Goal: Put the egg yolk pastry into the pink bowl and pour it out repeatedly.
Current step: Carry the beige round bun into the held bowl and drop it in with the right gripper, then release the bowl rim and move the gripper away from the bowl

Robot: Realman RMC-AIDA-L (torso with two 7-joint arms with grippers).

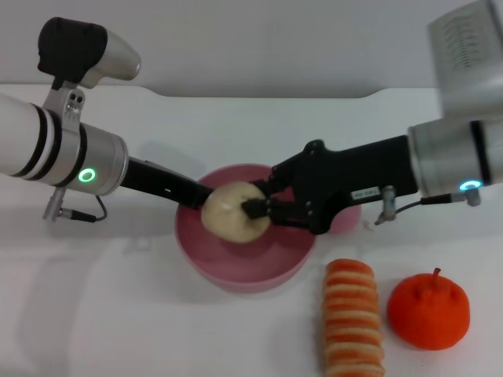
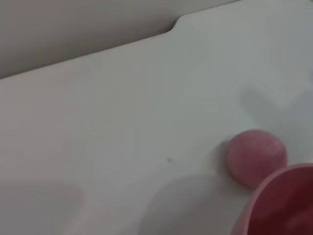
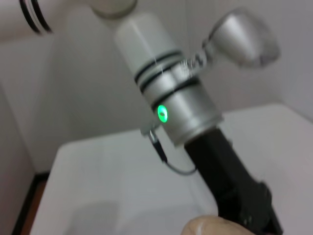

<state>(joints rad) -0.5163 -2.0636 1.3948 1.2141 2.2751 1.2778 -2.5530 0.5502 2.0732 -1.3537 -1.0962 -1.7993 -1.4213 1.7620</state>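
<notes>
My left gripper is about to release the pink bowl on the white table [image 1: 246, 240] next to the small pink dome.
The pink bowl [image 1: 236, 263] stands on the white table in the middle of the head view. My right gripper [image 1: 258, 209] reaches in from the right and is shut on the egg yolk pastry [image 1: 226, 212], a pale lumpy bun held over the bowl's back half. The pastry's top [image 3: 210, 226] also shows in the right wrist view. My left gripper [image 1: 191, 198] comes in from the left and grips the bowl's back-left rim; its fingertips are hidden behind the rim and pastry. The bowl's rim [image 2: 274, 196] shows close in the left wrist view.
A striped orange-and-cream bread roll [image 1: 354, 318] lies just front-right of the bowl, with an orange fruit [image 1: 428, 310] to its right. A small pink dome [image 2: 255, 156] sits on the table beside the bowl. The left forearm [image 3: 181, 107] fills the right wrist view.
</notes>
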